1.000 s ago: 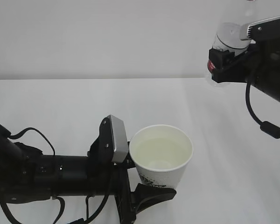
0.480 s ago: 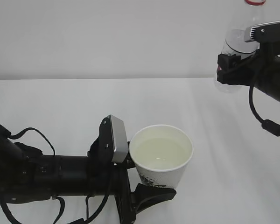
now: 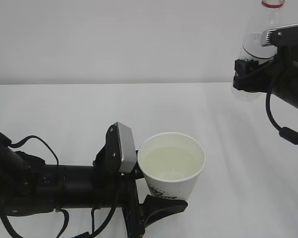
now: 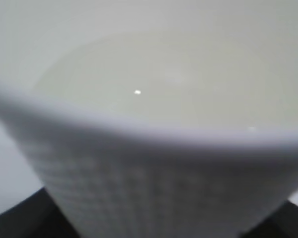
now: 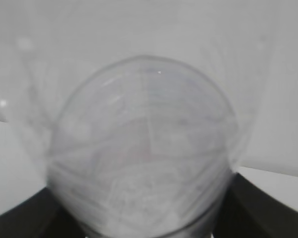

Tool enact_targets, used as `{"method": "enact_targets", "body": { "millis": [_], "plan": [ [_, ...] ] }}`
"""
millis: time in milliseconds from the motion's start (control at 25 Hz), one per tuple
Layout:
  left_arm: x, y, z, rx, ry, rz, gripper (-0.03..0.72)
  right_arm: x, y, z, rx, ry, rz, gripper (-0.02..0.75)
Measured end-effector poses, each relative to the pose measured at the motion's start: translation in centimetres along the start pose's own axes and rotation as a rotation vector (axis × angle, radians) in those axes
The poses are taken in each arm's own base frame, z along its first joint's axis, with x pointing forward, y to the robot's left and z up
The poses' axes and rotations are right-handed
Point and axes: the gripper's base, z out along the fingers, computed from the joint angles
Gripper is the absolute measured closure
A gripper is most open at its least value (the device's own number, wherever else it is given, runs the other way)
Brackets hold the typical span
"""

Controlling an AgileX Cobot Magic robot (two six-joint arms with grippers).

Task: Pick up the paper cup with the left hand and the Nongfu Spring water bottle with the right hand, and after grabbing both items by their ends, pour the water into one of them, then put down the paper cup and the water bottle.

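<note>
The robot will set the water bottle down on the bare white tabletop [image 3: 246, 129] below its right gripper, farther back than the paper cup.
My left gripper [image 3: 158, 194] is shut on the lower part of the white paper cup [image 3: 172, 171], low in the middle of the exterior view and held upright. Water [image 3: 170, 162] fills much of the cup. In the left wrist view the cup [image 4: 154, 178] fills the frame, with dark fingers [image 4: 15, 220] at the bottom corners. At the upper right my right gripper [image 3: 248, 75] is shut on the clear Nongfu Spring water bottle [image 3: 253, 42], held nearly upright in the air with its red neck ring [image 3: 272, 4] at the top. The bottle's clear middle, with the water's surface inside [image 5: 144, 148], fills the right wrist view between dark fingers [image 5: 268, 208].
A white tabletop [image 3: 79, 109] stretches under both arms, with a plain white wall [image 3: 114, 34] behind it. The left arm's black body and cables [image 3: 39, 183] lie across the lower left. A black cable [image 3: 283, 133] hangs from the right arm.
The right gripper has tipped the bottle back toward upright and shifted it slightly right, so the red neck ring now shows at the top. The left gripper and cup have stayed still.
</note>
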Motion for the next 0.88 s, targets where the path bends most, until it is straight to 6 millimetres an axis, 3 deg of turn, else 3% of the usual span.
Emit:
{"method": "enact_targets", "body": {
  "millis": [320,880],
  "plan": [
    [0.0,0.0,0.0,0.0,0.0,0.0,0.142,2.6,0.0,1.3,0.022,0.065,0.016,0.262],
    [0.0,0.0,0.0,-0.003,-0.001,-0.002,0.142,3.0,-3.0,1.2,0.133,0.075,0.078,0.262]
  ]
}}
